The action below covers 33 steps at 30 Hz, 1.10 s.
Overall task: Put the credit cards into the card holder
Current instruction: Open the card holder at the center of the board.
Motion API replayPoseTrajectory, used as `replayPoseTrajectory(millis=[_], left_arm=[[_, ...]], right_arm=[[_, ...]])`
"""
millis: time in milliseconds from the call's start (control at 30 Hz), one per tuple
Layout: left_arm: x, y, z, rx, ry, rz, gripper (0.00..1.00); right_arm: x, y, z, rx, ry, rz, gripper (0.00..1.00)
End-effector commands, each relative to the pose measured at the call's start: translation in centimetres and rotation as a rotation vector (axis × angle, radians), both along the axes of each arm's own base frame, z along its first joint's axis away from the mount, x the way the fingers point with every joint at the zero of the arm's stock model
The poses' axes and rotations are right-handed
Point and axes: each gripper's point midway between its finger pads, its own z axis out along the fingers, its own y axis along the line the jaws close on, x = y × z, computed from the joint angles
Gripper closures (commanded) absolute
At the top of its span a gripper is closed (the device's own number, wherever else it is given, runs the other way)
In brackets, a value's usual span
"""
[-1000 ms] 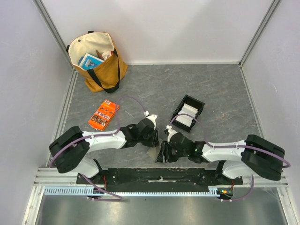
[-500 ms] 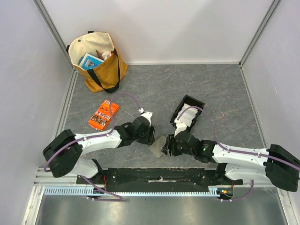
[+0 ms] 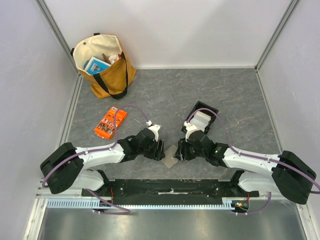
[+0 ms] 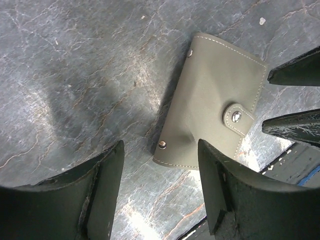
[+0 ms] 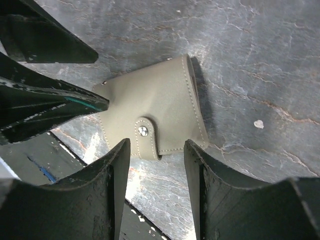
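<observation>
The card holder lies loose, strap snapped shut, so next my left gripper pinches and steadies the folded edge (image 4: pixel 167 138) while my right gripper pulls the strap open.
The olive-grey card holder (image 3: pixel 172 156) lies flat on the table, folded, with its strap snapped over the front. It sits between my two grippers and touches neither. My left gripper (image 3: pixel 161 150) is open just left of it; in the left wrist view the card holder (image 4: pixel 210 105) lies beyond my gripper (image 4: pixel 160 185). My right gripper (image 3: pixel 182 150) is open just to its right, with the card holder (image 5: pixel 150 107) ahead of the gripper (image 5: pixel 157 185). The credit cards (image 3: pixel 200 121), a pale stack, rest in the black tray.
The black tray (image 3: pixel 212 111) stands behind my right arm. An orange printed packet (image 3: pixel 110 123) lies at the left and a tan tote bag (image 3: pixel 102 62) stands at the back left. The black base rail (image 3: pixel 170 187) runs close in front of the card holder.
My left gripper has opened wide and the card holder now lies flat on the table. Both grippers have shifted apart, the right arm drawing back to the right.
</observation>
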Motion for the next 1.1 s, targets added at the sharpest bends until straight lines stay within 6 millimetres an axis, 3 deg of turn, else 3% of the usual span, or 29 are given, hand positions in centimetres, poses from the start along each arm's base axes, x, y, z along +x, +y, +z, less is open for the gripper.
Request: replayPoseTrajectory(millis=[0,133,300,533,800,967,1067], left_arm=[[0.4,-0.9,1.1,-0.059,-0.019,-0.001,0.32],[0.1,-1.8,1.5,-0.102,-0.027,-0.042,0.3],[-0.5,-2.4,0.3,-0.099,0.025,-0.077,0.32],[-1.2,-2.3,-1.7,-0.071,0.079,-0.092,0.49],[-0.7,-2.3,-1.9,-0.061,0.066,-0.071,0.69],[-0.7,-2.2,-2.2,-0.048,0.067,-0.074,0.82],[-0.6,-2.3,-2.2,-0.048,0.066,-0.078,0.83]], right_arm=[[0.7,2.0,2.7,0.084,-0.06,0.08,0.46],[0.1,2.3,1.6,0.073,-0.018,0.126,0.47],[-0.2,2.4,0.4,0.077,0.01,0.126,0.48],[-1.1,2.3,-0.6,0.096,0.055,0.154,0.56],[-2.7,2.0,-1.6,0.096,0.129,0.182,0.56],[-1.7,0.0,-1.7,0.012,0.089,0.11,0.53],[-1.2,-0.7,-1.7,-0.006,0.073,0.087,0.55]])
